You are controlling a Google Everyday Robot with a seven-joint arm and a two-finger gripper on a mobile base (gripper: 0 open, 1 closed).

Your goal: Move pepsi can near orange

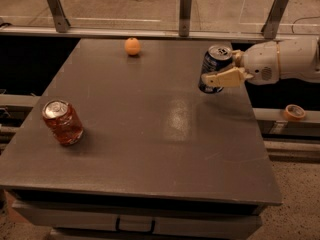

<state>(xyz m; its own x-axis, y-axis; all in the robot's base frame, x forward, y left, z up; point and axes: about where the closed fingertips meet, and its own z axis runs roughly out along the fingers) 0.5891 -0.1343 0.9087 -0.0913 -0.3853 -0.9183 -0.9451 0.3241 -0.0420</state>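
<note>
I need to let go of the pepsi can with my gripper by the far edge of the table, next to the orange (161, 58) on the gripper's side.
The pepsi can (215, 64), dark blue with a silver top, is at the right side of the grey table (150, 134), tilted a little and seemingly just off the surface. My gripper (216, 75) comes in from the right and is shut on the can; one tan finger (226, 78) lies across its front and the other is hidden behind it. The orange (132, 46) sits near the table's far edge, left of centre, well apart from the can.
A red-orange drink can (62, 122) stands upright near the table's left edge. A metal rail with posts (185, 14) runs behind the table. A roll of tape (294, 112) lies on a ledge at the right, off the table.
</note>
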